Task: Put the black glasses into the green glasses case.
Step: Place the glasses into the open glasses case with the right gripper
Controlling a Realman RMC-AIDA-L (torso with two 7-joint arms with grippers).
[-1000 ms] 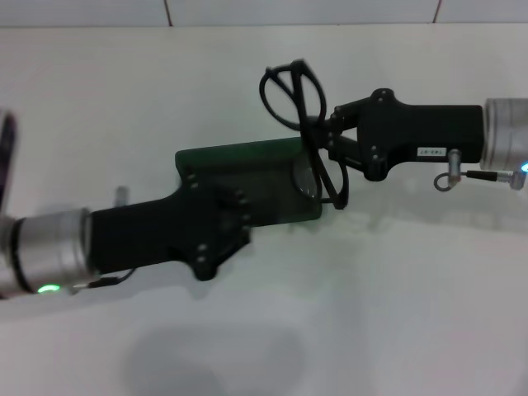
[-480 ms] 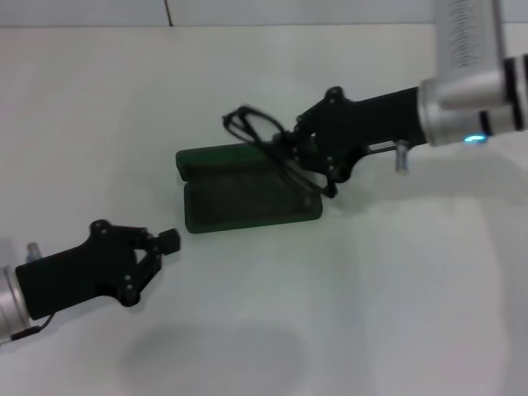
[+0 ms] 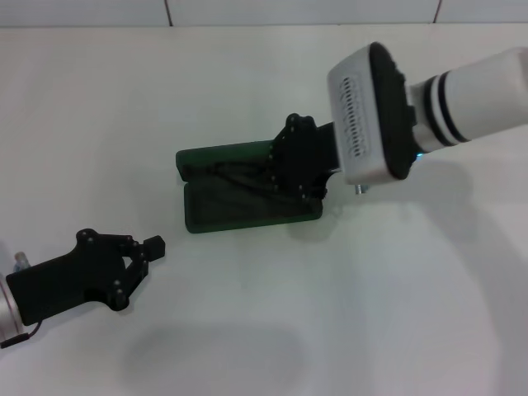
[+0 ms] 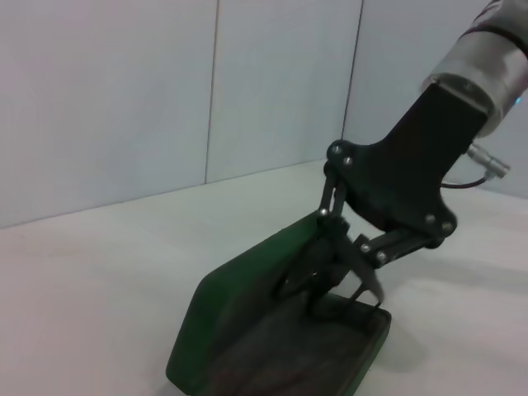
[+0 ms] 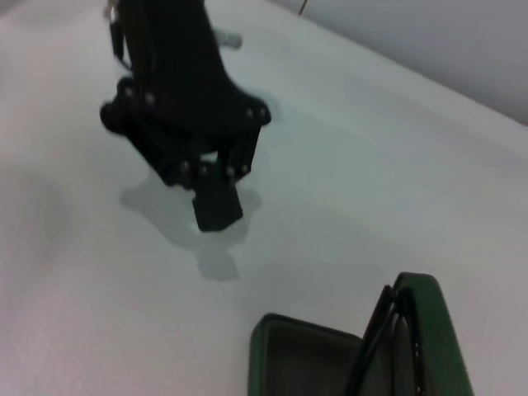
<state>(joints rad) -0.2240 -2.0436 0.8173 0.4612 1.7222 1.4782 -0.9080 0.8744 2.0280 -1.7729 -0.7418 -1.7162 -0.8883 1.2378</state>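
Observation:
My right gripper will let go of the black glasses so that they rest in the dark-lined bottom half of the green glasses case (image 3: 247,195).
The green glasses case (image 3: 214,210) lies open in the middle of the table, lid toward the far side. My right gripper (image 3: 285,180) reaches down into its right end, shut on the black glasses (image 3: 227,172), whose thin frame stretches left along the hinge inside the case. The left wrist view shows the right gripper (image 4: 338,289) low over the dark lining with the glasses (image 4: 293,276) against the lid of the case (image 4: 231,330). My left gripper (image 3: 153,246) hovers shut and empty at the lower left, apart from the case. The glasses' lenses are mostly hidden.
A white tabletop (image 3: 396,313) surrounds the case, with a tiled wall behind it. In the right wrist view the left gripper (image 5: 216,206) hovers above the table beyond the case (image 5: 289,355).
My right gripper has swung down and left, carrying the glasses from above the case's right end into the case. The left arm has withdrawn from over the case to the lower left.

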